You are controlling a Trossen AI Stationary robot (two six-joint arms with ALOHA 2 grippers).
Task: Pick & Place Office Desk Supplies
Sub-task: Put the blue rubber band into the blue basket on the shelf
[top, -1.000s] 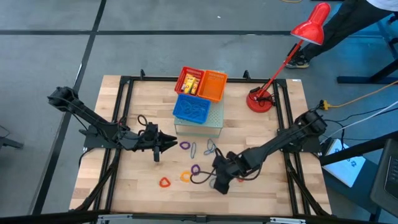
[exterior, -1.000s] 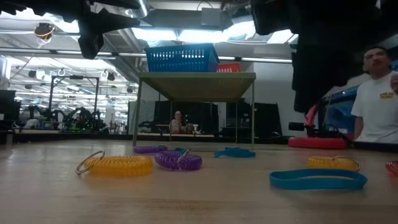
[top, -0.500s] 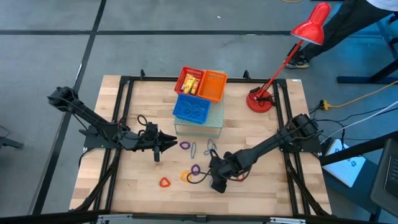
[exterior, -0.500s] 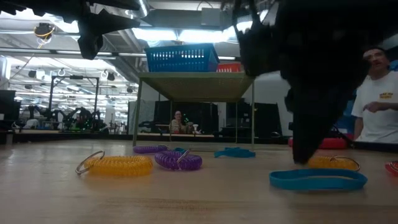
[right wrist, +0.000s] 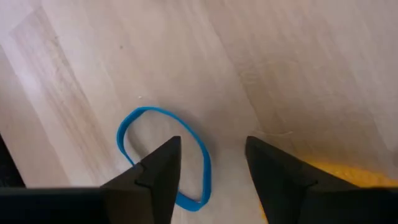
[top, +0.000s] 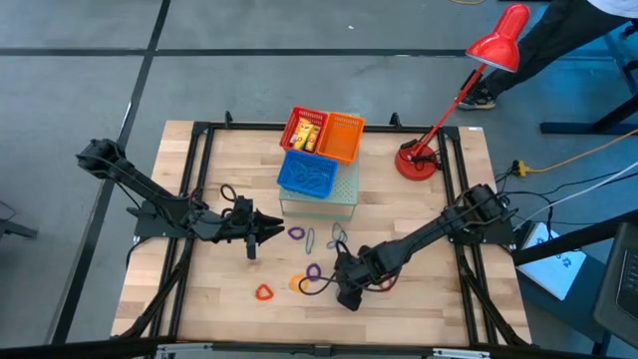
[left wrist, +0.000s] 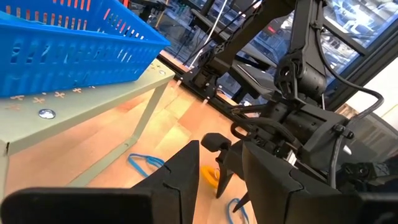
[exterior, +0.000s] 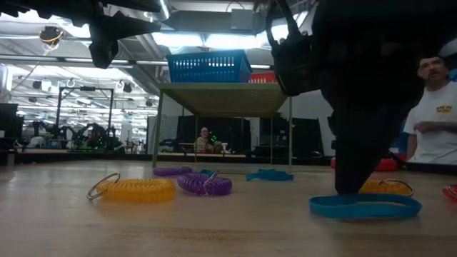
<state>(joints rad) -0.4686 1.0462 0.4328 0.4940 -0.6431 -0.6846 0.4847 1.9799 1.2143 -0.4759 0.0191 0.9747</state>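
Observation:
My right gripper straddles the blue band's side next to the yellow coil, which crowds one finger. Next, I lift clear and then pinch the blue band's opposite side (right wrist: 121,135).
A thin blue band (right wrist: 163,157) lies flat on the wooden table near its front edge, also seen in the low view (exterior: 364,206). My right gripper (right wrist: 211,169) points steeply down over it and is open. One finger stands inside the loop and the other outside, with the band's side between them. A yellow coil (exterior: 386,187) lies just behind it. Other coils lie on the table: yellow (exterior: 136,189), purple (exterior: 206,184) and red (top: 264,292). My left gripper (left wrist: 221,171) hangs level and open, holding nothing, to the left of the stand (top: 251,235).
Red (top: 305,130), orange (top: 343,138) and blue (top: 308,175) mesh baskets sit on a grey-green stand (top: 329,202) at the table's middle rear. A red desk lamp's base (top: 418,161) stands at the rear right. A person (exterior: 435,107) stands beyond the table's right.
My right gripper has come down onto the spot of the blue band, shifting a little toward the table's left. In the low view its fingertips now reach the band's level. The band and the coils have stayed where they were.

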